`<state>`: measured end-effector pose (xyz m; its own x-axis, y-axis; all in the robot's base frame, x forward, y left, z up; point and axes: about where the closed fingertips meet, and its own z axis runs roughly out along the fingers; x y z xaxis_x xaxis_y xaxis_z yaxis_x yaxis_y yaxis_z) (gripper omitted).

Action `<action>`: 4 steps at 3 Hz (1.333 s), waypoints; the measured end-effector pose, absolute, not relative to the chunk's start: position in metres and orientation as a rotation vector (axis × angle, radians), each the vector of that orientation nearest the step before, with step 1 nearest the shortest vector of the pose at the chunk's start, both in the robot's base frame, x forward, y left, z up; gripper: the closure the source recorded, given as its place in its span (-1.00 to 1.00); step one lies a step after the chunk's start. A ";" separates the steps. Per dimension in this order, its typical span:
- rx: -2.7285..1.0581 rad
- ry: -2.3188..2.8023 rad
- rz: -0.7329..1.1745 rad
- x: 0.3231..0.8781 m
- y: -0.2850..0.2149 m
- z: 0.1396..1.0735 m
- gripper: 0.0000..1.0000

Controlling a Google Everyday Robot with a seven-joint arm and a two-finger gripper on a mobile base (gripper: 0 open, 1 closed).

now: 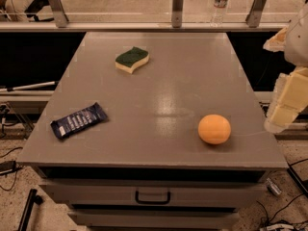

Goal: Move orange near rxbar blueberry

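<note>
Next, my gripper closes on the orange's side [225, 127] that faces away from the rxbar blueberry, because the orange should move toward that bar.
The orange [214, 129] sits on the grey table [159, 90] near its front right. The rxbar blueberry [79, 120], a dark navy wrapper with white lettering, lies flat near the front left edge, far from the orange. My gripper [288, 102] is at the right edge of the view, off the table's right side and to the right of the orange, touching nothing.
A green-and-yellow sponge [132, 59] lies at the back middle-left of the table. A water bottle [220, 3] stands on the ledge behind. A drawer handle [152, 197] is below the front edge. Cables lie on the floor.
</note>
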<state>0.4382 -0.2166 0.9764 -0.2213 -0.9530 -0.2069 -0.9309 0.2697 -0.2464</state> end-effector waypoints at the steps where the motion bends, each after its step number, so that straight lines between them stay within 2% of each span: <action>1: -1.724 2.231 -0.099 0.438 -0.217 0.976 -1.00; 4: -1.858 2.161 0.082 0.430 -0.171 0.882 -1.00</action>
